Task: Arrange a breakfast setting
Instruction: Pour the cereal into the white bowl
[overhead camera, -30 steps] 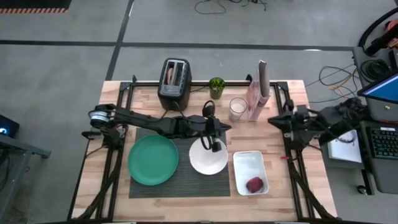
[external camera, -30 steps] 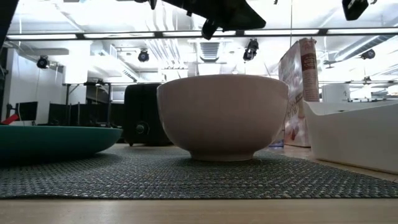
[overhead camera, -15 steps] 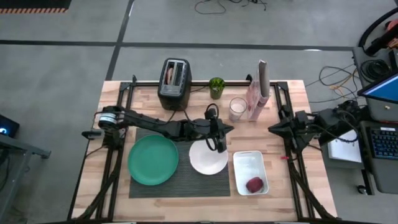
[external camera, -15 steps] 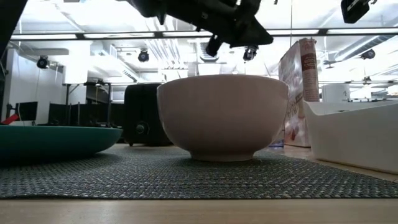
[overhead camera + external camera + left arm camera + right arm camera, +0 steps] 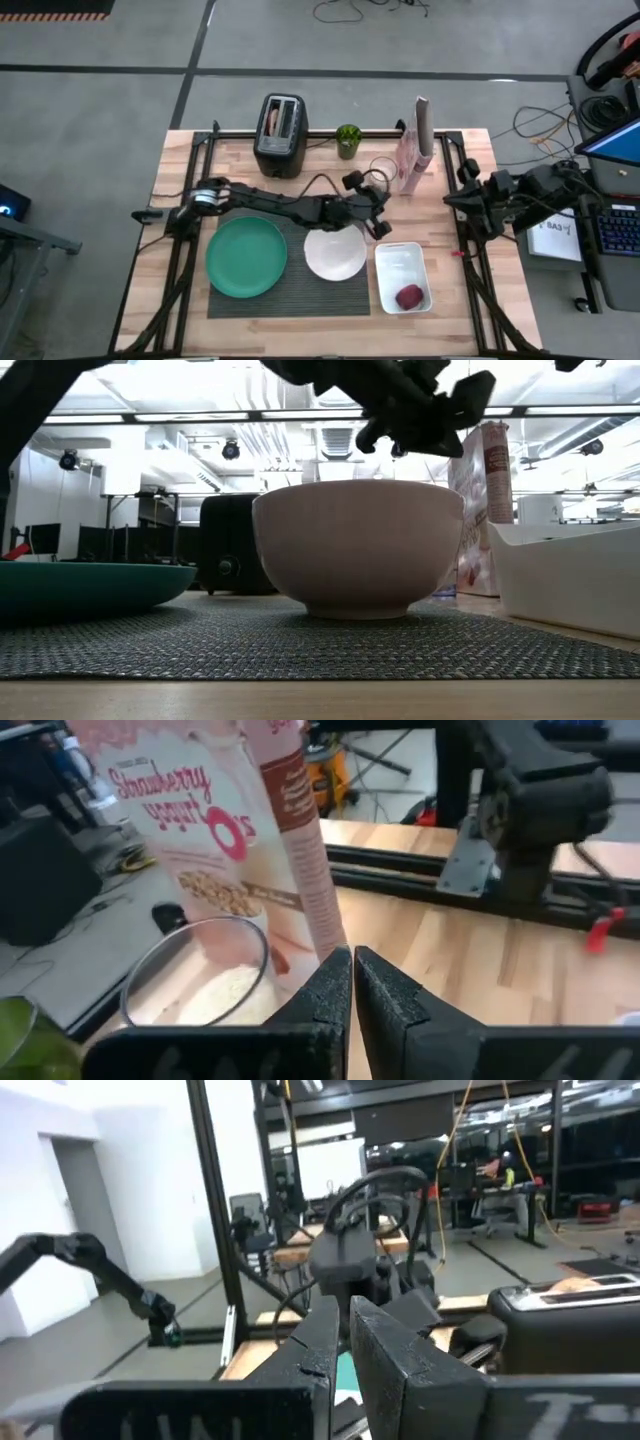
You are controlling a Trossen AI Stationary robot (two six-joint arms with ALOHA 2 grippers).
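Next, my left gripper goes to the brown band on the cereal box's narrow near side (image 5: 418, 168) (image 5: 298, 817) and closes there.
A round green plate (image 5: 246, 257) and a white bowl (image 5: 335, 255) rest on the dark ribbed placemat (image 5: 290, 295). The white rectangular dish (image 5: 403, 270) stands to the mat's right. The black toaster (image 5: 281, 133), the milk glass (image 5: 383, 167) and the upright pink cereal box (image 5: 412, 150) stand along the far side. My left gripper (image 5: 378, 200) is shut and empty, in the air just near of the glass (image 5: 195, 970), pointing at the cereal box (image 5: 230, 830). My right gripper (image 5: 450, 200) is shut and empty by the table's right edge.
A dark red lump (image 5: 409, 297) lies in the white dish. A small green cup (image 5: 348, 140) stands between the toaster and the glass. Black rails run along the table's left, right and far sides. Bare wood shows at the near edge and near left.
My left gripper has moved from above the bowl toward the table's right edge and a little farther back, and now hangs beside the milk glass, turned toward the cereal box. My right arm has drawn back slightly toward the right edge.
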